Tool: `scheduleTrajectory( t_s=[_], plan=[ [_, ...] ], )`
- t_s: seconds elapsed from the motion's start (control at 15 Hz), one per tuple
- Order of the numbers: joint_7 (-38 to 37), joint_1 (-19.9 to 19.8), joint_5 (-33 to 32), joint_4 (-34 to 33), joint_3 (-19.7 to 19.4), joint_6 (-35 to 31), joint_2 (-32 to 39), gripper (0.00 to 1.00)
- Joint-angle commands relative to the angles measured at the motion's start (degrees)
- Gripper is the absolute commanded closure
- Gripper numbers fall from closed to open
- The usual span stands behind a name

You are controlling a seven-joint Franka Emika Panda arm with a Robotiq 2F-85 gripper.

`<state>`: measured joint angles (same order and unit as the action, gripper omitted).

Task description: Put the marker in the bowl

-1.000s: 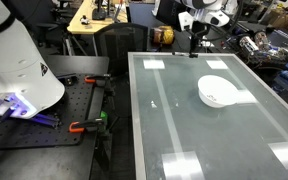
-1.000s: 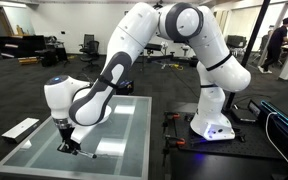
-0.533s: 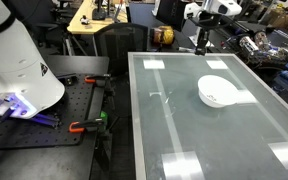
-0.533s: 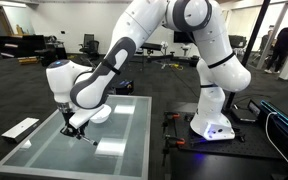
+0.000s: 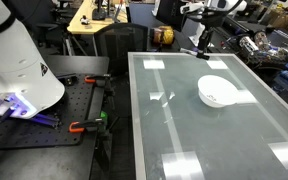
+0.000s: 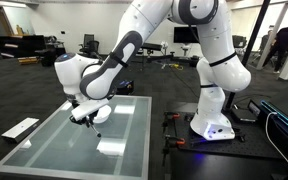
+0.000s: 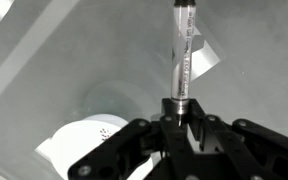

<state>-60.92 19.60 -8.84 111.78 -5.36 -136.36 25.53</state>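
Note:
Next, I need to carry the marker, now hanging above the glass table, over the white bowl (image 5: 221,97) (image 7: 99,147), and only then will I open my gripper and let it go so that it lies across the inside of the bowl.
My gripper (image 7: 181,112) is shut on the marker (image 7: 181,50), a thin dark stick with a paler barrel that points away from the jaws. In both exterior views the gripper (image 5: 202,42) (image 6: 85,115) hangs above the glass table with the marker (image 5: 201,51) in it. The white bowl (image 5: 217,91) sits on the glass nearer the camera than the gripper. In the wrist view the bowl (image 7: 82,146) shows at the lower left, beside the jaws and not under the marker.
The glass table top (image 5: 184,135) carries bright light reflections. Beside it is a black breadboard bench (image 5: 44,120) with the robot base (image 5: 14,60) and orange-handled clamps (image 5: 82,126). Cluttered desks stand behind the table (image 5: 269,50).
The gripper has risen from just above the glass, carrying the marker, and the arm has swung higher over the table. The bowl has not moved.

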Motion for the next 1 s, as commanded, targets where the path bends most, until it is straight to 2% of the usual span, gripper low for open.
scheduleTrajectory(
  t_s=[0.0,0.27,0.6,0.93],
  plan=[
    [-9.5,0.5,-4.1,3.4,-1.1,2.4,-4.1,0.95],
    [-20.8,0.6,-10.2,3.5,-1.8,4.7,-5.2,0.95],
    [-35.2,0.2,-17.6,1.6,-1.2,13.0,-5.6,0.95],
    [-42.6,-1.3,-20.7,0.2,0.2,20.7,-5.6,0.95]
  ],
)
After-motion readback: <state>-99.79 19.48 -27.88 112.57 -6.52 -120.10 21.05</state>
